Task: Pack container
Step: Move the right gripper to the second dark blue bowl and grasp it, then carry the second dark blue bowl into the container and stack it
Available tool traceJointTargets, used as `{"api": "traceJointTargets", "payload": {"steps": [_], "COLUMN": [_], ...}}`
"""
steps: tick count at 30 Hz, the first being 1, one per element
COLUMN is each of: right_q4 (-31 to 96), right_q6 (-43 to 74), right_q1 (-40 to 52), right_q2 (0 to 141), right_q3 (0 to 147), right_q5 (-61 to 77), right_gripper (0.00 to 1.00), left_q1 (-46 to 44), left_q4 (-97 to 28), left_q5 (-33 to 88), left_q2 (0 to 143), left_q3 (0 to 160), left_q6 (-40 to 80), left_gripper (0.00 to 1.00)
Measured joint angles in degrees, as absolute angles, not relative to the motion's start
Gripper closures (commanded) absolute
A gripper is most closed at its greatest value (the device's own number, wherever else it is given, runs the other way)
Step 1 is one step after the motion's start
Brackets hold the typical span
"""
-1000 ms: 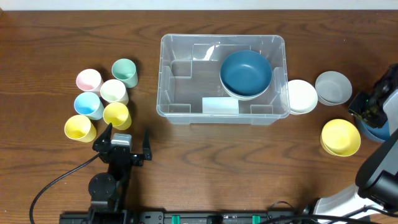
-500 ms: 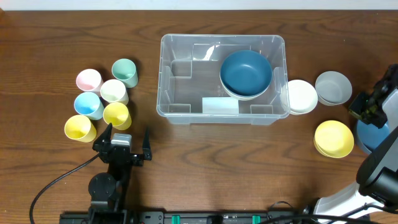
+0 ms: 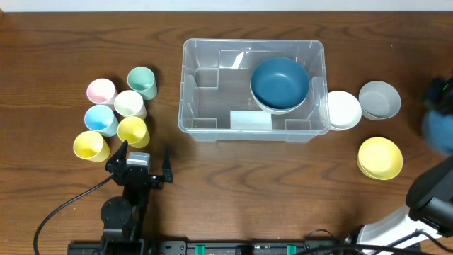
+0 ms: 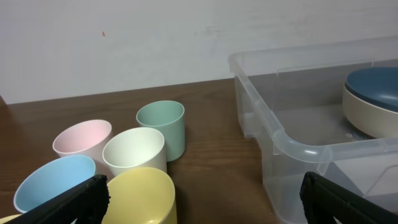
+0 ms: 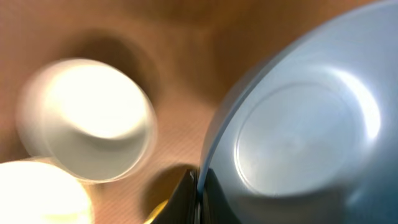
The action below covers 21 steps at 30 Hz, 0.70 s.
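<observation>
The robot's right gripper should release the second dark blue bowl, now held off the table, inside the first dark blue bowl (image 3: 280,81) in the clear plastic container.
The clear plastic container (image 3: 212,99) stands mid-table; it also shows at the right of the left wrist view (image 4: 283,140). Inside it a dark blue bowl (image 3: 279,80) rests on a white bowl. My right gripper (image 3: 437,106) is at the far right edge, blurred by motion. In the right wrist view the right gripper (image 5: 199,186) is shut on the rim of a second dark blue bowl (image 5: 298,137), held off the table. My left gripper (image 3: 141,161) is open and empty, low by the cups, left of the container.
A white bowl (image 3: 343,110), a grey bowl (image 3: 379,99) and stacked yellow bowls (image 3: 380,157) lie right of the container. Several pastel cups (image 3: 117,113) stand at the left; a yellow cup (image 4: 140,196) sits just ahead of my left fingers.
My right gripper has lifted the second dark blue bowl off the table and swung it up, now blurred. The yellow bowls slid slightly left. The left arm has not moved.
</observation>
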<state>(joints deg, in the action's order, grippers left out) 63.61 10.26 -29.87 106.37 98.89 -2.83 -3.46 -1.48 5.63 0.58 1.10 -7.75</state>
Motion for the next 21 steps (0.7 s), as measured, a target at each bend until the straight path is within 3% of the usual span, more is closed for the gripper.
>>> {"api": "traceJointTargets", "payload": {"steps": [4, 9, 15, 21], "right_q4": [73.87, 81.84, 83.33, 82.56], "right_q6": [10.09, 9.3, 6.94, 6.28], "right_q1": [-26.94, -18.35, 2.98, 22.96], "right_q2": [106.28, 106.0, 106.08, 106.87], "right_q3": [116.16, 126.5, 129.38, 129.38], "right_q5": [2.81, 9.06, 10.55, 2.7], "right_gripper": [0.99, 0.99, 0.99, 0.98], "left_q1": [-3.46, -3.46, -3.46, -3.46], "left_q4": [-1.45, -1.48, -1.48, -1.45], "left_q5": [5.63, 5.63, 5.63, 5.63], "left_q2": [0.58, 0.58, 0.58, 0.58], "left_q3": [1.1, 1.1, 1.1, 1.1], "left_q6": [-7.75, -7.75, -7.75, -7.75], "left_gripper": [0.02, 0.02, 0.02, 0.02]}}
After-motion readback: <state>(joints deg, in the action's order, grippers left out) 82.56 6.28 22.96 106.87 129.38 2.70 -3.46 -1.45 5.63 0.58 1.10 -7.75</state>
